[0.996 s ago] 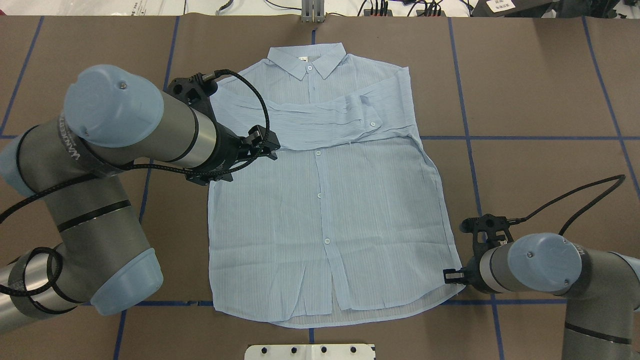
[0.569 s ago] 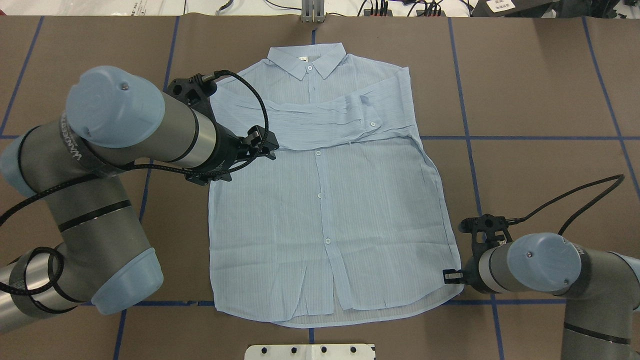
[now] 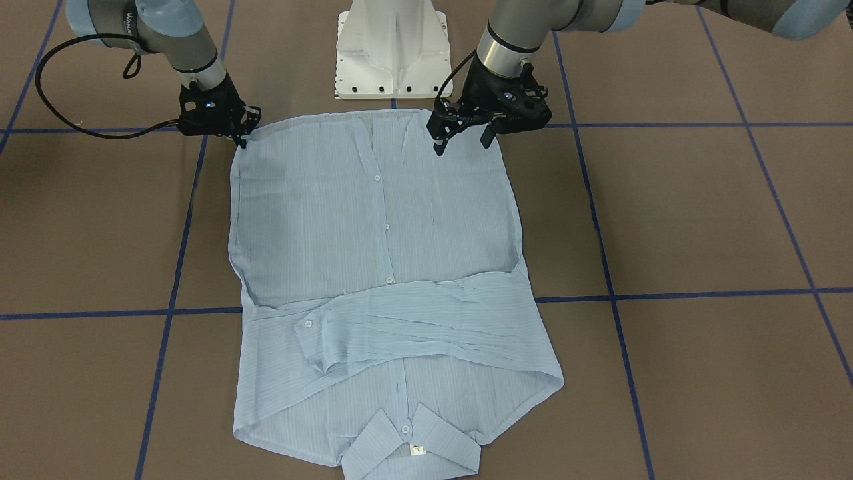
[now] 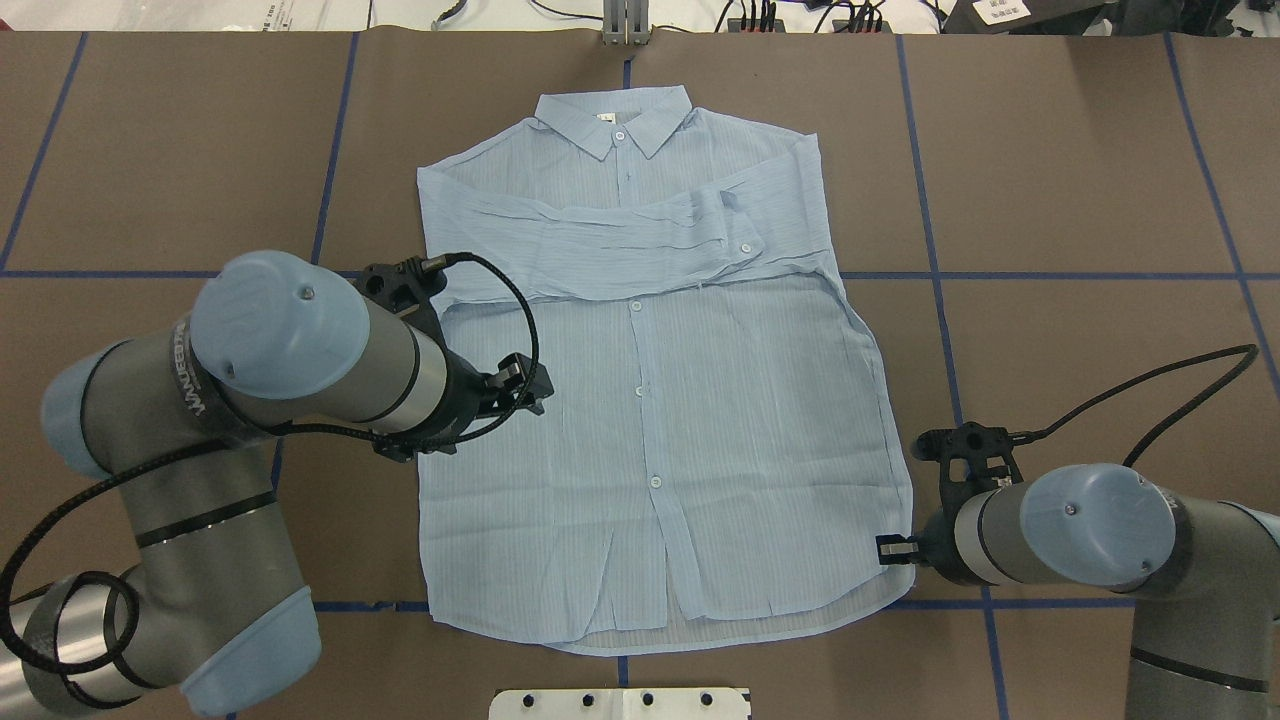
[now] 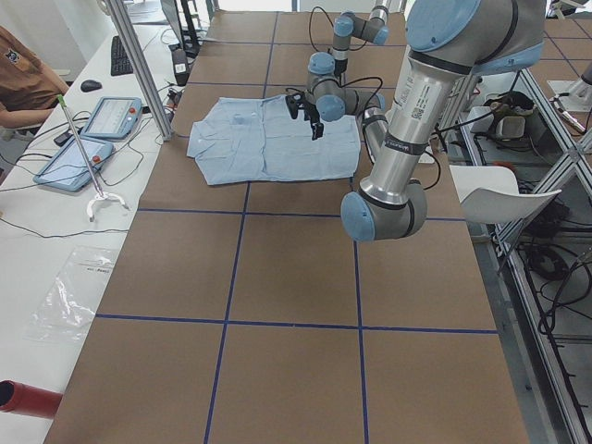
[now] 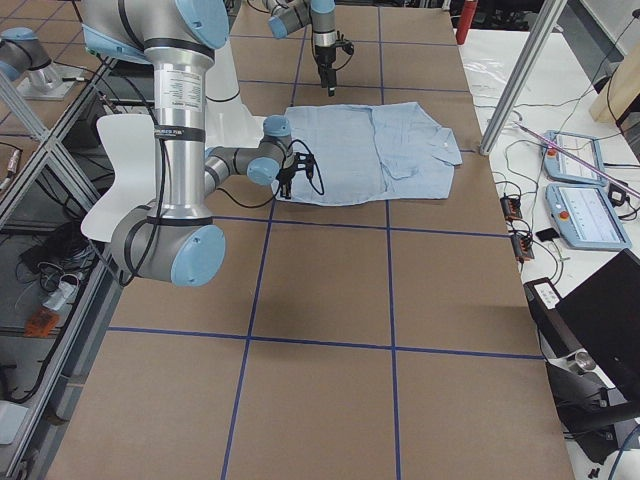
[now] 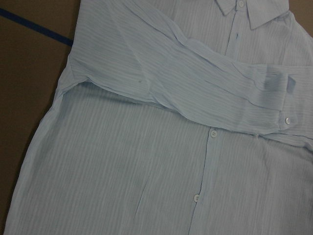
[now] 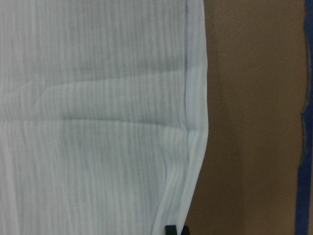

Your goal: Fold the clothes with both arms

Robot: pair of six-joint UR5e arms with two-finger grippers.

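Observation:
I will next close my left gripper on the shirt's free hem corner (image 3: pixel 484 125), opposite my right gripper's hem corner, to hold both.
The pale-blue striped shirt (image 4: pixel 650 400) lies flat and buttoned on the brown table, collar (image 3: pixel 406 443) away from the robot. One sleeve lies folded across the chest, its cuff (image 4: pixel 735 240) to the right. My left gripper (image 4: pixel 530 385) hovers open over the shirt's left side at mid-body; in the front-facing view the left gripper (image 3: pixel 461 139) has its fingers spread above the cloth near the hem. My right gripper (image 4: pixel 890 549) sits low at the hem's right corner and looks shut on the shirt edge (image 8: pixel 195 147); a black fingertip (image 8: pixel 169 229) shows there.
The white pedestal base (image 3: pixel 392 53) stands just behind the hem. Blue tape lines (image 4: pixel 1050 275) grid the brown table cover. Off the far edge are an aluminium post (image 5: pixel 139 65), tablets (image 5: pixel 111 116) and a seated person's arm (image 5: pixel 23 83).
My left arm has pulled back toward the robot, its gripper going from the folded sleeve's level to mid-body. The right gripper has edged slightly inward at the hem corner.

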